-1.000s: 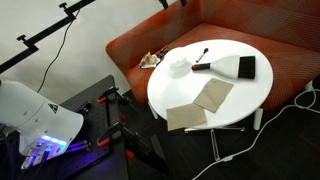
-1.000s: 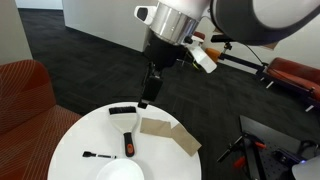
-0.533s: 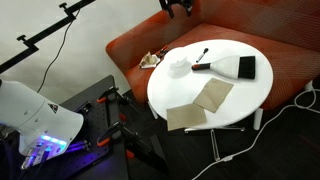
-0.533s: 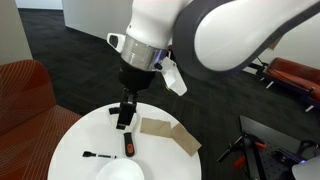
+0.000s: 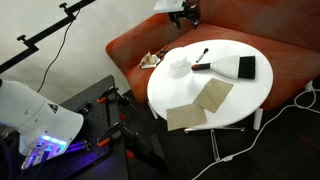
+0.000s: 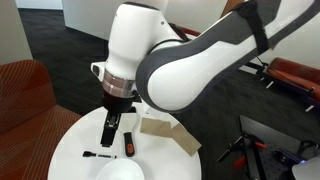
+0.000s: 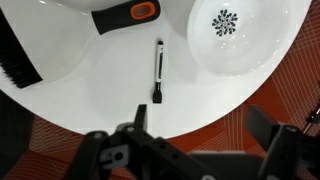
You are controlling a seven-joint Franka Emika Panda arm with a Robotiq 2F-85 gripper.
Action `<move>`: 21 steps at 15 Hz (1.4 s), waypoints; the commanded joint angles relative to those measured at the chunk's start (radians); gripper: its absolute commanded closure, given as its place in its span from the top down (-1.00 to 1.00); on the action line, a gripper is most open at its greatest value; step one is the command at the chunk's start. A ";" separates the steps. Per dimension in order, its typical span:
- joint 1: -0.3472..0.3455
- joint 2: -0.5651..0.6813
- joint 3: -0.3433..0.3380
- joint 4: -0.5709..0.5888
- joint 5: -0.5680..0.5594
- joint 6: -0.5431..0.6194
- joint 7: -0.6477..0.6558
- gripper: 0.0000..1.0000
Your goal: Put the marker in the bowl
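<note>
Next, I move my gripper to the marker's black cap (image 5: 206, 50) (image 7: 157, 97), at the end of the marker farther from the brush's red handle, and close it there.
The marker (image 7: 159, 70) lies flat on the round white table (image 7: 100, 85), a slim dark stick that also shows in both exterior views (image 5: 203, 55) (image 6: 97, 156). The small white bowl (image 7: 232, 30) stands right beside it, empty, with a dark pattern on its bottom; it shows in both exterior views (image 5: 178, 67) (image 6: 120, 171). My gripper (image 7: 205, 125) is open and empty. It hangs above the table's edge, a little short of the marker, and touches nothing. It also shows in both exterior views (image 5: 185, 12) (image 6: 110, 128).
A wide white brush (image 7: 15, 60) with black bristles and a black and orange handle (image 7: 125, 17) lies on the marker's other side (image 5: 235, 67). Two tan square cloths (image 5: 200, 105) lie on the table's other half. A red couch (image 5: 270, 40) curves round the table. Tripods and cables stand on the floor.
My arm has swung across the table towards the marker and come lower. The marker, bowl, brush and cloths have not moved.
</note>
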 commanded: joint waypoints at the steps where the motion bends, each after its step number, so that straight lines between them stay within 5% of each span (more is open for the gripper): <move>1: -0.001 0.022 0.005 0.021 -0.007 0.000 0.012 1.00; 9: 0.004 0.072 0.003 0.073 -0.005 0.012 0.021 1.00; 21: 0.023 0.317 -0.023 0.256 -0.016 0.141 0.042 1.00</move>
